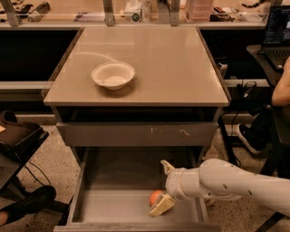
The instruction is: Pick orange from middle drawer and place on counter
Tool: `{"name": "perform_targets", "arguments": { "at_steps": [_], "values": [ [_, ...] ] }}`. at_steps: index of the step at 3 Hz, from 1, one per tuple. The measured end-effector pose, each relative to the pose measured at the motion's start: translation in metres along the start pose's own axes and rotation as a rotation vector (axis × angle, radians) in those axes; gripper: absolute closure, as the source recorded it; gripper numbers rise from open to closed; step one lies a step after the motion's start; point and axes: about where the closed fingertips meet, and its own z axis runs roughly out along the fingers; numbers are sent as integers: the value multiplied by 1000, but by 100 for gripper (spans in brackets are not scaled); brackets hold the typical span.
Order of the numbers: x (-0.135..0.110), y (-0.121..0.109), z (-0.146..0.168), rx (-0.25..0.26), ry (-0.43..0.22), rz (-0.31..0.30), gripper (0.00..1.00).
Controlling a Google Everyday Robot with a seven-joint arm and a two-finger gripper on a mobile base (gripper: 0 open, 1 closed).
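I will grip the orange's middle (pixel 157 197) on the open middle drawer's bottom.
The middle drawer (pixel 118 206) is pulled out at the bottom of the camera view, with a grey flat floor. The orange (pixel 155 196) lies on its floor at the right front. My gripper (pixel 163 186) reaches in from the right on a white arm and is open. Its lower finger (pixel 162 205) touches the front of the orange, and its upper finger (pixel 166 167) stands well behind it. The orange sits in the gap, near the lower finger. The tan counter (pixel 172 68) tops the cabinet above.
A shallow white bowl (pixel 113 74) sits on the counter's left half. The scratched grey drawer front (pixel 136 134) is closed above the open drawer. A person's leg and shoe (pixel 253 131) are at the right, a dark chair (pixel 18 136) at the left, a cluttered bench (pixel 136 9) behind.
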Motion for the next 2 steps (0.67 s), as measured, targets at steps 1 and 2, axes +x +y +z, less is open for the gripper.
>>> {"name": "perform_targets", "arguments": {
  "at_steps": [1, 2],
  "values": [
    [18, -31, 5, 45, 0, 61, 0],
    [20, -33, 5, 49, 0, 65, 0]
  ]
}}
